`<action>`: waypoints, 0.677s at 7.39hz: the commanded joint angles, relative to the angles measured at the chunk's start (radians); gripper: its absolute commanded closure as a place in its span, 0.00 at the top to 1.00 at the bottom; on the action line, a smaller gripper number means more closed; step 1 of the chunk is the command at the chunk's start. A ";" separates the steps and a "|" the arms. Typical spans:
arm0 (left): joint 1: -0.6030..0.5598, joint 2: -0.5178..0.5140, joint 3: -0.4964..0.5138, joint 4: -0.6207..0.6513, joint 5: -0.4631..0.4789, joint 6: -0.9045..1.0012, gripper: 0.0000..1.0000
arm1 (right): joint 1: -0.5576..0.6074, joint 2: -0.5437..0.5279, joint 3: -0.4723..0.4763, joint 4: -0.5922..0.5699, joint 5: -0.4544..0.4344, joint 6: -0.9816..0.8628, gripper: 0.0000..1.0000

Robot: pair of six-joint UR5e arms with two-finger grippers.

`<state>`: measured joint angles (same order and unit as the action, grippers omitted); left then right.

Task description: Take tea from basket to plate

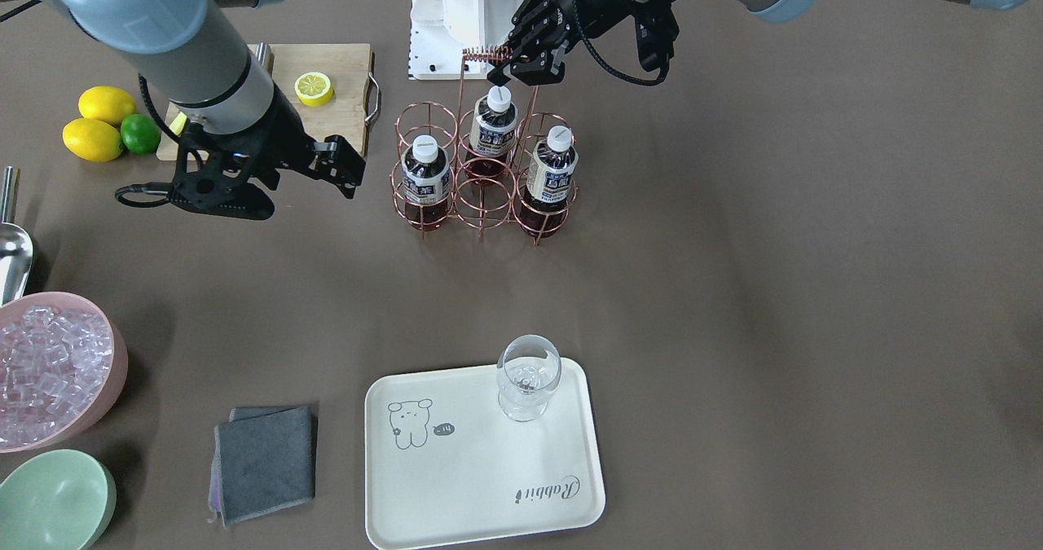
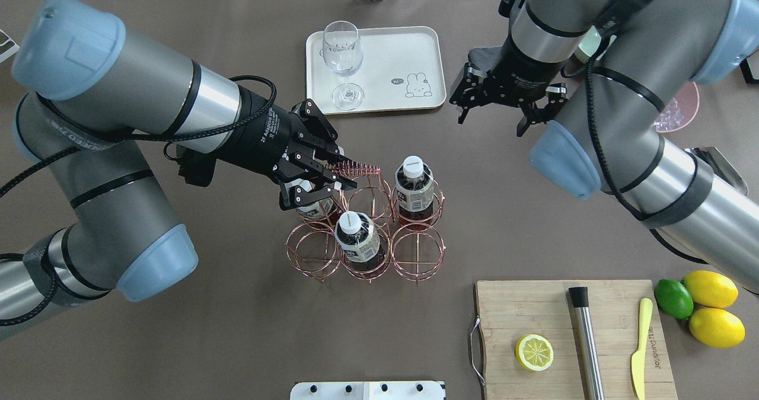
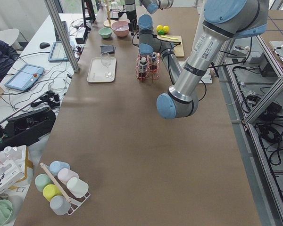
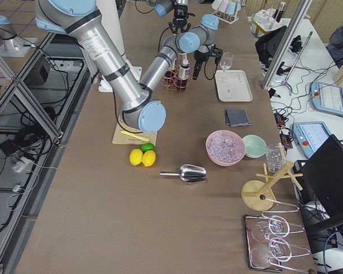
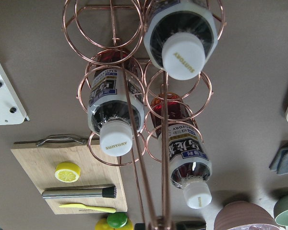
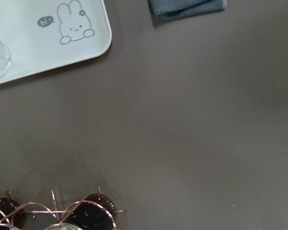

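The robot's right gripper should next grab the neck [image 1: 425,162] of the tea bottle nearest the wooden cutting board, just below its white cap.
The copper wire basket [image 1: 481,195] stands mid-table and holds three tea bottles [image 1: 426,179] [image 1: 494,126] [image 1: 551,171] with white caps; it also shows in the overhead view [image 2: 364,252]. My left gripper [image 2: 335,184] is at the top of the basket's coil-wrapped handle [image 1: 486,53], and its fingers look closed around the coil. My right gripper [image 2: 493,115] is open and empty, hovering between the basket and the plate. The cream plate [image 1: 456,485] lies in front of the basket and carries only a stemmed glass [image 1: 528,379].
A wooden cutting board [image 2: 533,311] holds a lemon slice, a metal muddler and a yellow knife. Two lemons and a lime [image 2: 673,298] lie beside it. A pink bowl of ice [image 1: 49,371], a metal scoop, a mint-green bowl [image 1: 53,501] and a grey cloth [image 1: 265,460] lie near the plate.
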<state>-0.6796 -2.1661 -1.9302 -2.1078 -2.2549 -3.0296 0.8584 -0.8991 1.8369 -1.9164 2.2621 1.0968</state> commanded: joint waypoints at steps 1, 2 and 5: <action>0.000 0.000 0.000 0.002 0.000 0.000 0.00 | -0.054 0.223 -0.201 -0.061 -0.027 0.058 0.99; 0.000 0.000 0.000 0.000 0.000 0.000 0.00 | -0.077 0.259 -0.243 -0.067 -0.042 0.058 0.99; 0.000 0.002 0.000 0.002 -0.002 0.000 0.00 | -0.140 0.313 -0.301 -0.125 -0.084 0.060 0.99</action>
<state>-0.6796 -2.1654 -1.9298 -2.1076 -2.2562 -3.0296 0.7504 -0.6073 1.5597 -2.0093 2.1986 1.1554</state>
